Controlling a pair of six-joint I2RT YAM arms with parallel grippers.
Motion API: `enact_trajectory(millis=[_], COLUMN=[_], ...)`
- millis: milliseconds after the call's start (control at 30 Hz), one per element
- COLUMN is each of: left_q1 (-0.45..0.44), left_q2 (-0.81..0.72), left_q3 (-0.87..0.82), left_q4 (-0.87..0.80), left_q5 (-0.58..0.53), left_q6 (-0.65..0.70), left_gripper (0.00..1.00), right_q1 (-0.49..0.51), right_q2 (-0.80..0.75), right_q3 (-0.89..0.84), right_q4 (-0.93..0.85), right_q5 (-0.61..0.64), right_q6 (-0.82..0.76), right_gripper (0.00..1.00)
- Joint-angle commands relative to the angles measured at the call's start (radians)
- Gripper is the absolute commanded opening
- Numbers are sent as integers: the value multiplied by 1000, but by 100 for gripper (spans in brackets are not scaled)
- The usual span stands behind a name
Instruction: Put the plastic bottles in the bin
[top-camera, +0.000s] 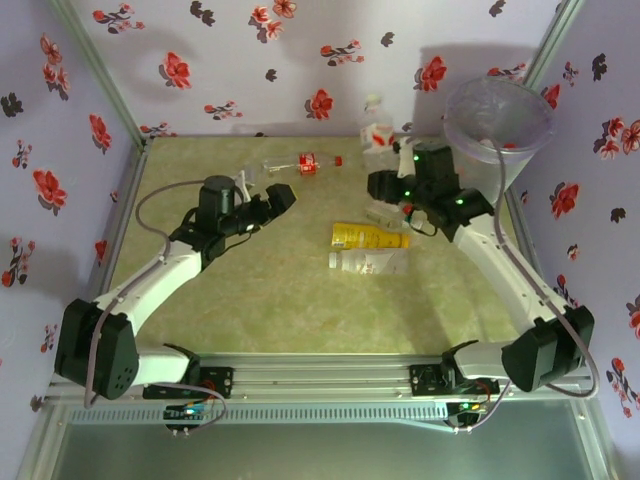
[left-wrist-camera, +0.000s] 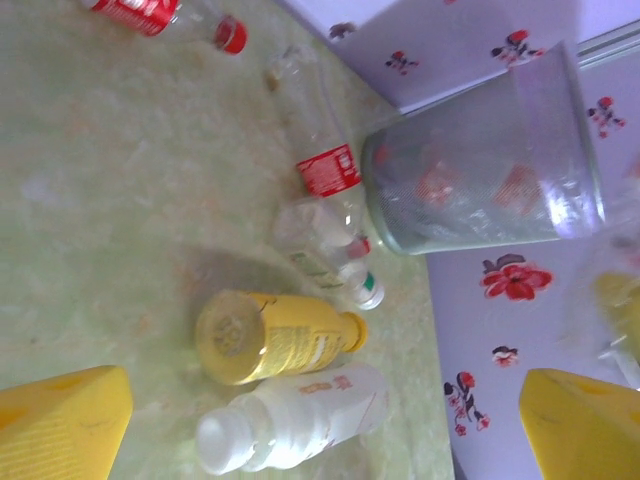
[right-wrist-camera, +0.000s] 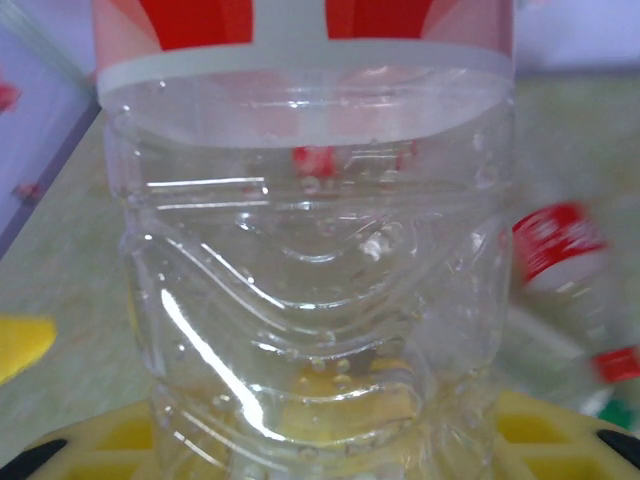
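Note:
Next, my right gripper drops the clear red-labelled bottle inside the bin (top-camera: 492, 106), toward the bin's rim nearest its back side.
My left gripper (top-camera: 280, 197) (left-wrist-camera: 325, 390) hangs open over the table with nothing between its yellow fingers (left-wrist-camera: 60, 420). Below it lie a yellow bottle (left-wrist-camera: 275, 340) (top-camera: 368, 237) and a white bottle (left-wrist-camera: 290, 420) (top-camera: 368, 263) side by side. My right gripper (top-camera: 385, 198) (right-wrist-camera: 320, 445) is shut on a clear red-labelled bottle (right-wrist-camera: 310, 250) (top-camera: 387, 214), close to the camera. The bin (top-camera: 497, 125) (left-wrist-camera: 485, 160) stands at the far right corner. Another red-labelled bottle (left-wrist-camera: 328, 170) (top-camera: 378, 135) lies beside it. One more red-labelled bottle (top-camera: 305, 163) (left-wrist-camera: 150, 12) lies near the back wall.
A small clear bottle with a green and white cap (left-wrist-camera: 340, 265) lies between the yellow bottle and the bin. Flowered walls (top-camera: 300, 60) close in the table on three sides. Bare green tabletop (top-camera: 270, 290) stretches in front of the bottles.

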Motion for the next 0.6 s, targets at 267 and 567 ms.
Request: enact_trajectory(millis=[267, 567], left_q1=[1, 2], left_q2=[-45, -54], left_q3=[-58, -94], left_q4=[-31, -6], left_q5=[-20, -24], left_q6=[12, 4], left_gripper=[100, 100], right_q1=[-257, -391], right_q2=[70, 193], right_q3=[149, 233], right_q4=[97, 168], right_q5=[346, 322], right_q6=[-127, -110], right_gripper=[43, 42])
